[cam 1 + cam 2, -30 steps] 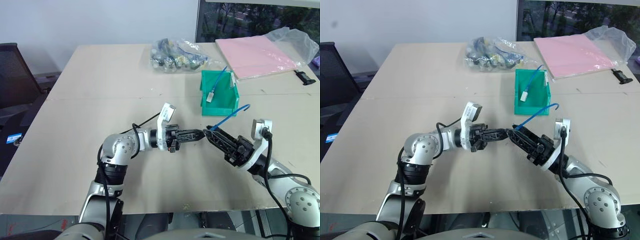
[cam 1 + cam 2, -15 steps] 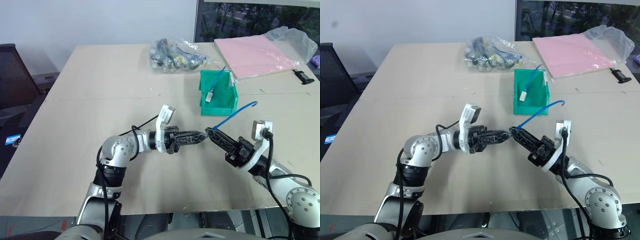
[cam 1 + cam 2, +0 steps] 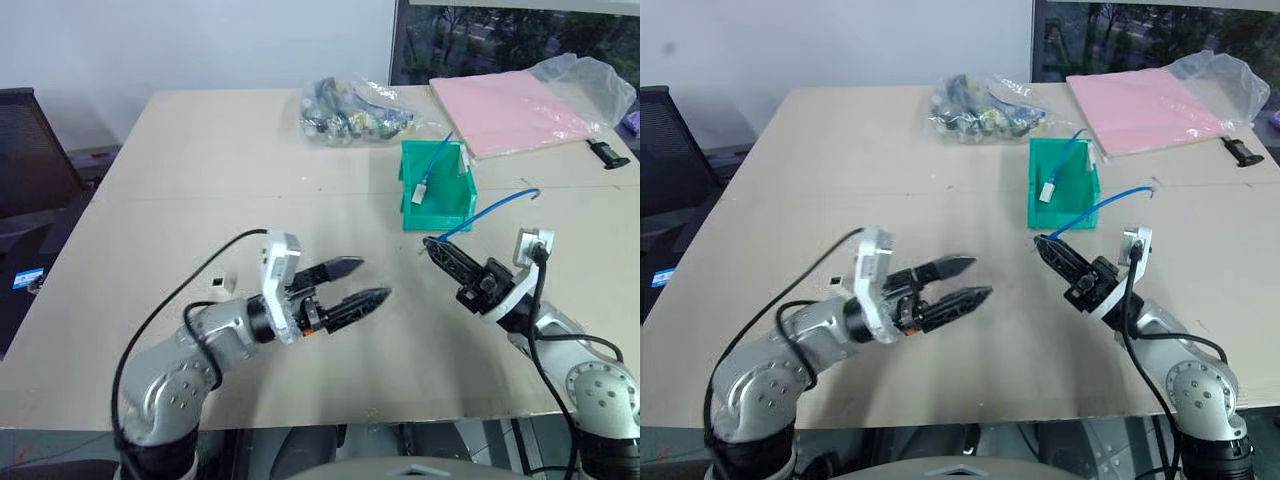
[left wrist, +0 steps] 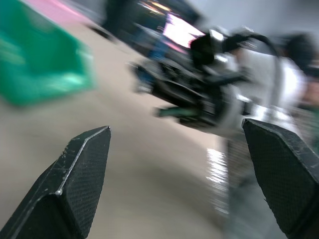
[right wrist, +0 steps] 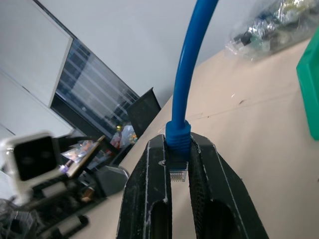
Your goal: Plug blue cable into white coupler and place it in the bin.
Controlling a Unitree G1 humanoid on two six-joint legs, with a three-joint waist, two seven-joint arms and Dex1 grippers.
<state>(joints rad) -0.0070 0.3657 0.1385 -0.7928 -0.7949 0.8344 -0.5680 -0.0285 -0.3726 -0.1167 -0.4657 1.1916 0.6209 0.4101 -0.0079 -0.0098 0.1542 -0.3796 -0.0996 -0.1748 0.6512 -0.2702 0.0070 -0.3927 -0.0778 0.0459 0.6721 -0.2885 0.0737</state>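
The socket of the white coupler should stay free for the blue cable, so my left gripper needs to close on the opposite sides of the white coupler (image 3: 223, 285).
The blue cable (image 3: 480, 213) arcs up from my right gripper (image 3: 431, 243), which is shut on its plug end; the clear plug (image 5: 178, 174) sits between the black fingers. My left gripper (image 3: 372, 280) hangs open and empty over the table, a hand's width left of the right one, with its fingertips pointing at it. A tiny white cube, the white coupler (image 3: 222, 283), lies on the table beside my left forearm. The teal-green bin (image 3: 445, 212) stands just beyond the right gripper.
Inside the bin lies another blue cable (image 3: 437, 160) with a small white piece (image 3: 423, 192) on its end. A clear bag of mixed cables (image 3: 355, 112) is at the back. A pink folder (image 3: 510, 112) and a black object (image 3: 610, 155) lie at the back right.
My left gripper has let go at the cable's tip, opened wide and pulled back to the left, uncovering the white coupler. The right gripper has closed on the cable and shifted slightly.
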